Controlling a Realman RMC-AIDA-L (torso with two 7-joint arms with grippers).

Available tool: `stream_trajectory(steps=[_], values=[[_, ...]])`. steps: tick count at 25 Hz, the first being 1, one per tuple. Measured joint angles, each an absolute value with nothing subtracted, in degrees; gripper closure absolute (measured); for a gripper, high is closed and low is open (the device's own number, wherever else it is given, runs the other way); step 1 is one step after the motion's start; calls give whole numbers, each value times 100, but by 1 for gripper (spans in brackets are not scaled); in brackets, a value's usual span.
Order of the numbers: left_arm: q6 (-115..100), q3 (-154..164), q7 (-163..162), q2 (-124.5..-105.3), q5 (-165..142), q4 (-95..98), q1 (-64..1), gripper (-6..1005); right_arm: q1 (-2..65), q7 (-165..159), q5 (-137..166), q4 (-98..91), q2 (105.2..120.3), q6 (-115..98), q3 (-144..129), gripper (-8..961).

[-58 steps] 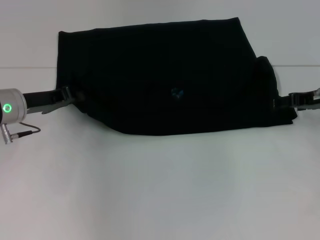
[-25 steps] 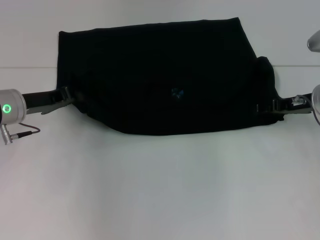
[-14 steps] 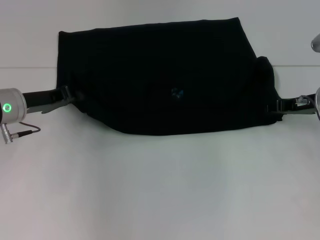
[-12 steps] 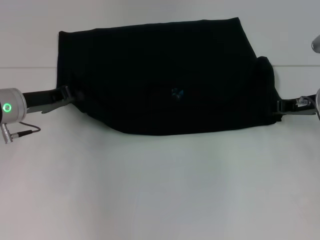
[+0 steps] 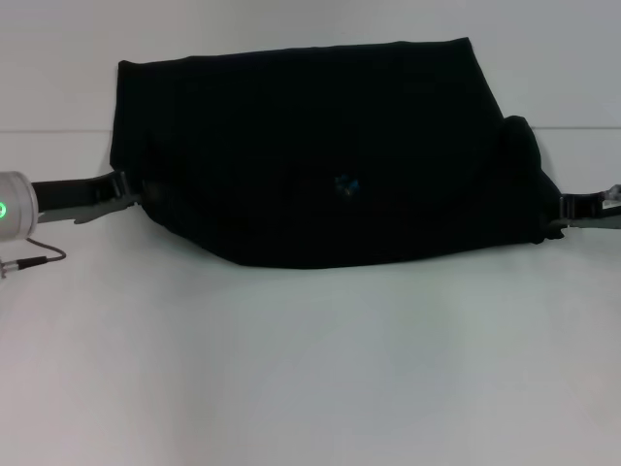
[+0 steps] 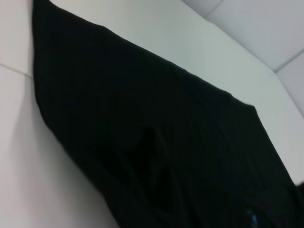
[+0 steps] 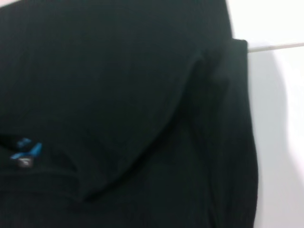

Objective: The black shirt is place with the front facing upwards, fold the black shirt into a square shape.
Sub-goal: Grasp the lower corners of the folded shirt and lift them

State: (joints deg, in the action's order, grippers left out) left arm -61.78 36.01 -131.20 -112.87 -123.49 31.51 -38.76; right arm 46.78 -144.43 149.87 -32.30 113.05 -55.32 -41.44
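Observation:
The black shirt's near edge slants away toward my left gripper, so my left gripper should open and retake the shirt's near corner (image 5: 155,216) before pulling it closer.
The black shirt (image 5: 320,146) lies folded into a wide band across the far half of the white table, its small blue neck label (image 5: 344,184) near the middle. No lettering shows. My left gripper (image 5: 136,190) is shut on the shirt's lower left edge, and my right gripper (image 5: 555,212) is shut on its lower right corner. The cloth hides both sets of fingertips. The left wrist view shows the shirt (image 6: 142,118) with the white table on both sides. The right wrist view shows the shirt (image 7: 118,95) with a creased fold and the label (image 7: 26,152).
The white table (image 5: 310,369) stretches bare from the shirt's near edge towards me. A thin seam (image 5: 58,132) crosses the tabletop behind the shirt's left end. A cable (image 5: 39,257) hangs from my left wrist at the left border.
My right gripper reached in over the shirt's right corner, closed and drew back to the right, pulling the corner with it. My left arm shifted slightly left, stretching the shirt.

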Motion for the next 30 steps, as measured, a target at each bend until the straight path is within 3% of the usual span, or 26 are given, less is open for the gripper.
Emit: stream_trajectory(steps=[12, 17, 30], values=[[-8539, 3548, -13495, -11078, -13466, 3858, -3785, 950, 3866, -14784, 14785, -4479, 11189, -8172, -4110, 853], [-9123, 3535, -13587, -11162, -13660, 4499, -3486, 950, 3501, -14777, 14754, -4799, 11170, -8399, -3866, 852], [-8511, 3169, -13097, -11179, -13329, 4326, -3478, 920, 3856, -14648, 14775, -4495, 11067, -8229, -3682, 858]])
